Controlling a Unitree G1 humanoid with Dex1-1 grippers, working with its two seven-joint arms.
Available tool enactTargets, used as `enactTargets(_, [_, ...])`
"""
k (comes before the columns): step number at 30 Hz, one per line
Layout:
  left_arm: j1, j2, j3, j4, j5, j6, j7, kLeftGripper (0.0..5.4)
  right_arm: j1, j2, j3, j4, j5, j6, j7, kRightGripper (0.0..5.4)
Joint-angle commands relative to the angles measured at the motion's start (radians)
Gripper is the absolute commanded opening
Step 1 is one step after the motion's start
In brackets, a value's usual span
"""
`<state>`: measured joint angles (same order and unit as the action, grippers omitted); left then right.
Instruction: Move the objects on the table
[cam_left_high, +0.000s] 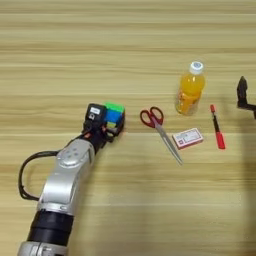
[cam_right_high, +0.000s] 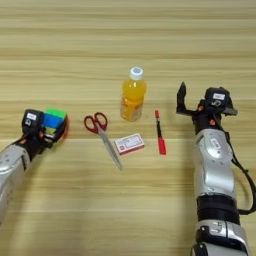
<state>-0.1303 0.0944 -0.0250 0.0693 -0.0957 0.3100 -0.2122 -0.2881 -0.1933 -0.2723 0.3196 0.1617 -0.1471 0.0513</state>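
Note:
The puzzle cube will be let go by my left gripper farther from the scissors, on bare table (cam_left_high: 69, 102) beyond the black cable loop. The puzzle cube now sits beside the scissors.
A multicoloured puzzle cube (cam_left_high: 114, 115) sits at the left of the table (cam_left_high: 150, 40), held between the black fingers of my left gripper (cam_left_high: 111, 121), which is shut on it. To its right lie red-handled scissors (cam_left_high: 159, 128), blades pointing toward me. An orange juice bottle (cam_left_high: 190, 90) with a white cap stands upright beyond a small red-and-white flat box (cam_left_high: 187, 138). A slim red pen (cam_left_high: 217, 133) lies right of the box. My right gripper (cam_right_high: 202, 102) hovers right of the pen, open and holding nothing.
My left forearm (cam_left_high: 65, 180) crosses the near-left table with a black cable loop beside it. My right forearm (cam_right_high: 215, 170) rises along the right side.

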Motion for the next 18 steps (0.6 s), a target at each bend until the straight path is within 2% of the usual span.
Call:
enactTargets(1, [-0.039, 0.009, 0.041, 0.080, 0.003, -0.069, 0.024, 3.29, -0.010, -0.006, 0.001, 0.011, -0.002, -0.008, 0.002, 5.40])
enactTargets(9, [-0.079, 0.005, 0.087, 0.216, -0.002, -0.265, 0.024, 3.29, -0.012, -0.009, 0.000, 0.019, -0.002, -0.010, 0.004, 5.40])
enactTargets(14, [-0.117, 0.011, 0.138, 0.321, -0.021, -0.355, 0.033, 3.29, -0.013, -0.008, 0.001, 0.024, -0.002, -0.012, 0.005, 5.40])
enactTargets(18, [-0.142, 0.020, 0.163, 0.400, -0.018, -0.411, 0.045, 3.29, -0.015, -0.008, 0.002, 0.027, -0.002, -0.013, 0.006, 5.40])
